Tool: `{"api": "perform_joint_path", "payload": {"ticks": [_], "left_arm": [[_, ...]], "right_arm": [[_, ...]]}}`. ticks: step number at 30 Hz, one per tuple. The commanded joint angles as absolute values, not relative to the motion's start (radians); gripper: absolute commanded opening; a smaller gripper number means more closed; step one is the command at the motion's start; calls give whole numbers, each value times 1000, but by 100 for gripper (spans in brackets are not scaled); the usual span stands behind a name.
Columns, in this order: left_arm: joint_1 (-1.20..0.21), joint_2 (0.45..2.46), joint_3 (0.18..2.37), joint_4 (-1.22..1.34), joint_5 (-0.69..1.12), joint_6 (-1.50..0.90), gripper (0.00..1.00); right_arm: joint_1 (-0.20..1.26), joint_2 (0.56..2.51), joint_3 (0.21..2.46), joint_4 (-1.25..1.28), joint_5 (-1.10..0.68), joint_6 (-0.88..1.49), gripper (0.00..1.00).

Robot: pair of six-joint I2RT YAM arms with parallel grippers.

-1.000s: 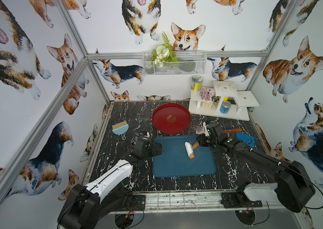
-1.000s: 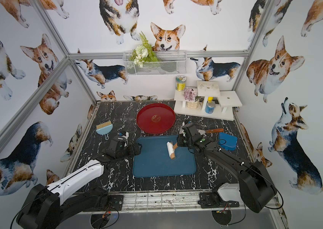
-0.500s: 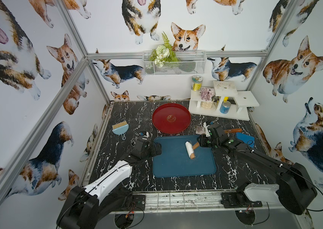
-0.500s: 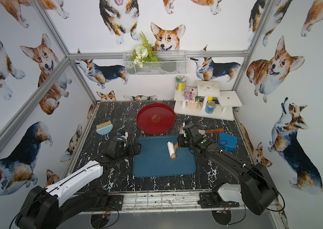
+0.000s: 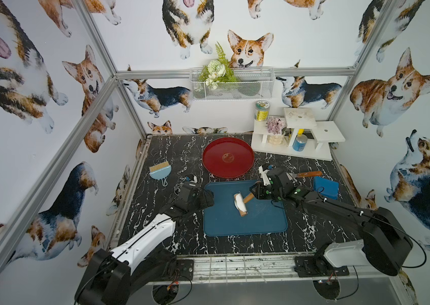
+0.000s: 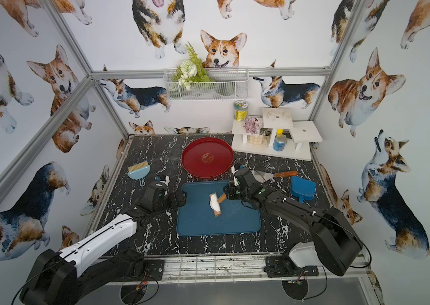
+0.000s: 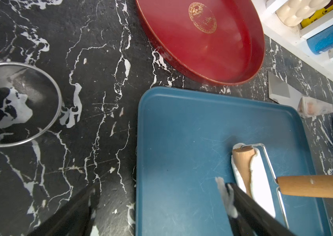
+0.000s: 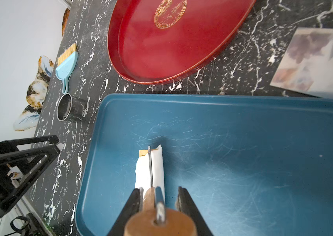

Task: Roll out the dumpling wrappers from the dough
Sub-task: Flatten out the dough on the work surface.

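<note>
Next, I close my left gripper on the rim of the metal ring cutter [image 5: 175, 188], at the cutter's side away from the blue tray.
The dough [image 5: 237, 203] [image 6: 212, 203] is a white sheet wrapped round the drum of a wooden-handled roller [image 5: 247, 198] on the blue tray [image 5: 245, 227] [image 6: 216, 227]. My right gripper [image 5: 254, 191] [image 8: 159, 190] is shut on the roller's handle [image 8: 159, 222], and the dough [image 8: 157, 167] lies just past its fingertips. At the tray's left edge my left gripper [image 5: 208, 196] [image 7: 160, 187] stands open and holds nothing. No dough sticks to its fingertips [image 7: 224, 190], which have pale, worn inner pads. No dumpling wrappers are in view.
A red plate [image 5: 228, 157] lies behind the tray. A metal ring cutter [image 7: 16, 104] stands left of the tray, with a light blue brush [image 5: 159, 170] beyond it. A scraper [image 5: 306, 174] and a blue box [image 5: 326, 187] lie to the right. A white shelf [image 5: 295, 137] fills the back right corner.
My right gripper has carried the roller a little to the left across the tray. The left arm has stayed where it was.
</note>
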State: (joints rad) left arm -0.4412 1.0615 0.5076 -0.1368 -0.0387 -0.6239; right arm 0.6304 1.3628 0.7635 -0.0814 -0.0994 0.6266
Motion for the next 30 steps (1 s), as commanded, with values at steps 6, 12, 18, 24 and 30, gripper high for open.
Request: {"api": "perform_joint_path", "payload": {"ticks": [6, 12, 18, 24, 30], "left_arm": [[-442, 1050, 520, -146, -52, -617, 100], [-415, 1090, 592, -241, -167, -578, 100], [-260, 1144, 633, -244, -153, -542, 100], [-112, 1192, 637, -211, -168, -536, 100], [27, 1268, 634, -166, -118, -532, 96]], "right_arm": [[634, 1379, 748, -303, -57, 590, 0], [627, 1337, 762, -330, -15, 579, 0], [555, 1275, 747, -377, 0, 538, 0], [522, 1232, 735, -382, 0, 517, 0], [522, 1242, 725, -347, -38, 527, 0]]}}
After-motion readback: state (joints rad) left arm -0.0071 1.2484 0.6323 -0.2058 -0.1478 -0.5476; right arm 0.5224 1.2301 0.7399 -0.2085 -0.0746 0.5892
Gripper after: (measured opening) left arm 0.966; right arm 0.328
